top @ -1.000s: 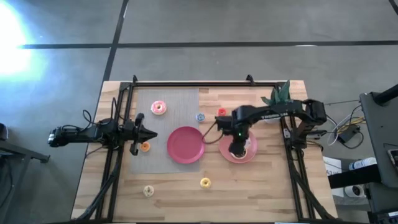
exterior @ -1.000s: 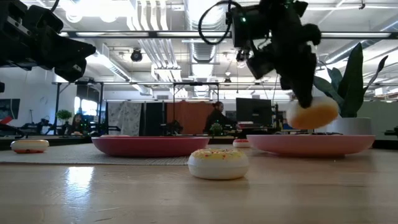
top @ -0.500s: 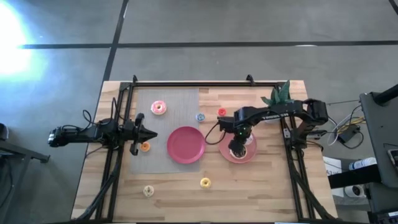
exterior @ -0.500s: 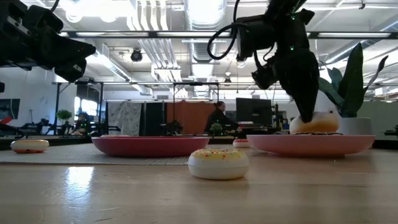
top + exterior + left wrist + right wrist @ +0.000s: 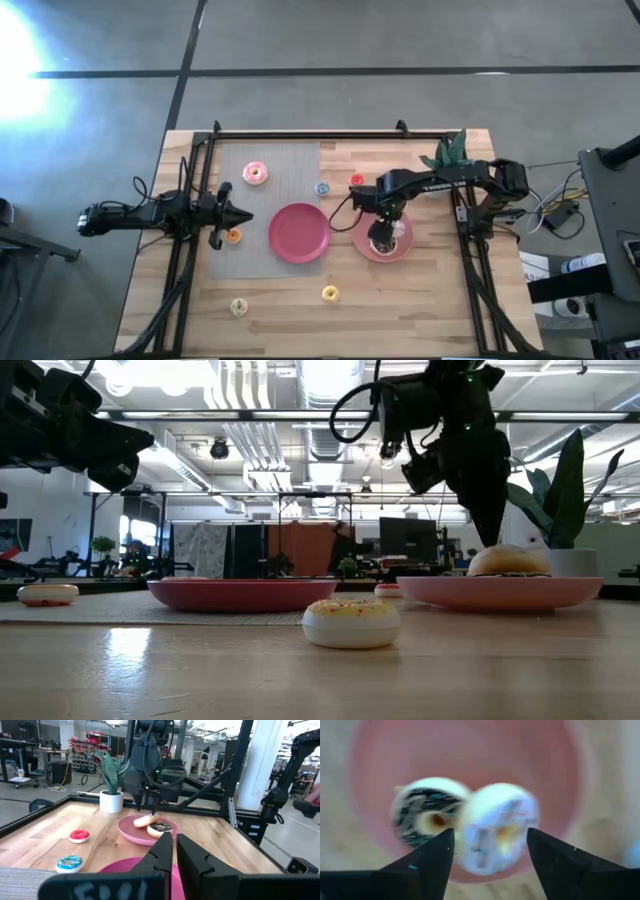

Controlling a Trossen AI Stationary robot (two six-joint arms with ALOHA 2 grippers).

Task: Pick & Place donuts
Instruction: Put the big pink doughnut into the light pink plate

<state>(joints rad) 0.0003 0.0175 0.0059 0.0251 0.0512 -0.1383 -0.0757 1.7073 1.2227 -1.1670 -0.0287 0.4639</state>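
Note:
Next, I grab the pink-frosted donut with my left gripper by the near side of its ring (image 5: 253,166), putting one finger into the hole.
A lilac-white donut (image 5: 497,832) and a dark brown donut (image 5: 427,817) lie side by side on the pink plate (image 5: 361,245) at the table's right. My right gripper (image 5: 490,834) hangs open just above the lilac-white donut (image 5: 508,560), one finger on either side and clear of it. My left gripper (image 5: 246,216) is shut and holds nothing. It hovers over the grey mat beside a tiny orange donut (image 5: 233,236). On the table rest a pink-frosted donut (image 5: 256,173), a blue one (image 5: 321,187), a red one (image 5: 356,181), a yellow one (image 5: 330,293) and a cream one (image 5: 238,306).
A red plate (image 5: 298,232) lies at the middle, almost wholly on the grey mat (image 5: 270,200). A potted plant (image 5: 450,152) stands at the far right corner. Black frame rails (image 5: 300,133) run along the far edge and both sides. Bare wood lies along the near edge.
My right gripper has gone down with the lilac-white donut onto the pink plate, opened and let it go, then risen a little. The donut now lies on the plate beside the dark brown one.

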